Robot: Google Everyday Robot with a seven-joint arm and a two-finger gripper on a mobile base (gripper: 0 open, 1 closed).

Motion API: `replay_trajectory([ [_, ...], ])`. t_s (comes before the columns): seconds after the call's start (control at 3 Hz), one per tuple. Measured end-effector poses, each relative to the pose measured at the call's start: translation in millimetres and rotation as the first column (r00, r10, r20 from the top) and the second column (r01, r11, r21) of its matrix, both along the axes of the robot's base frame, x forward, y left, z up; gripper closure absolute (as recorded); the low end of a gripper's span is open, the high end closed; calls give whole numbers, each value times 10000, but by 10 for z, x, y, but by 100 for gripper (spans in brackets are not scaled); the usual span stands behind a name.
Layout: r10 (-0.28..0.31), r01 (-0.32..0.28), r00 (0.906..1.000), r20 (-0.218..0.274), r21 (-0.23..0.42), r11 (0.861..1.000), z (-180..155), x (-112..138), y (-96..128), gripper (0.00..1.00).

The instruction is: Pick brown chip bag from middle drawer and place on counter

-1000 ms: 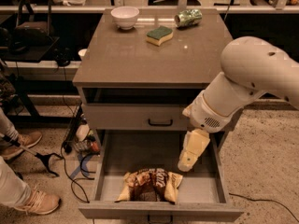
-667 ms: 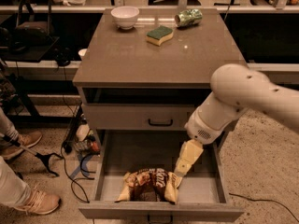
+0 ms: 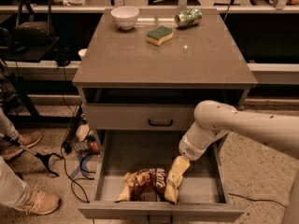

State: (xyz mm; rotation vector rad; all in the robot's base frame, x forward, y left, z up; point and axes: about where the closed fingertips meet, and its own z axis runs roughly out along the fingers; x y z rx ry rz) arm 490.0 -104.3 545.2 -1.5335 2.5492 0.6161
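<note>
I need to close my gripper on the brown chip bag's end [image 3: 167, 181] that is nearest the white arm, inside the middle drawer that is open.
The brown chip bag [image 3: 147, 185] lies crinkled at the front of the open middle drawer [image 3: 110, 160], dark brown with tan-yellow edges. My gripper [image 3: 174, 181] hangs from the white arm, reaching down into the drawer at the bag's right end, touching or just above it. The counter [image 3: 163, 59] is the broad grey-brown slab on top of the cabinet.
On the counter stand a white bowl [image 3: 125, 17], a green-yellow sponge [image 3: 159, 35] and a green can on its side [image 3: 188, 17]. A shut drawer front with a black handle [image 3: 160, 122] sits above the open one. A person's shoes [image 3: 39, 202] and cables lie at the left.
The arm has swung left and lower into the drawer. The gripper has moved from above the drawer's right side down to the right end of the chip bag.
</note>
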Motion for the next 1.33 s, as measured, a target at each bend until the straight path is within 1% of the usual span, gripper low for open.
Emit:
replay_trajectory([
  [0.33, -284, 285, 9994, -194, 15, 9996, -348, -6, 21, 0],
  [0.67, -473, 475, 9984, -298, 33, 9989, -641, 32, 159, 0],
  [1.0, -605, 615, 9967, -545, 178, 9979, -977, 114, 364, 2],
  [1.33, -674, 694, 9950, -732, 255, 9973, -1151, 152, 462, 25],
])
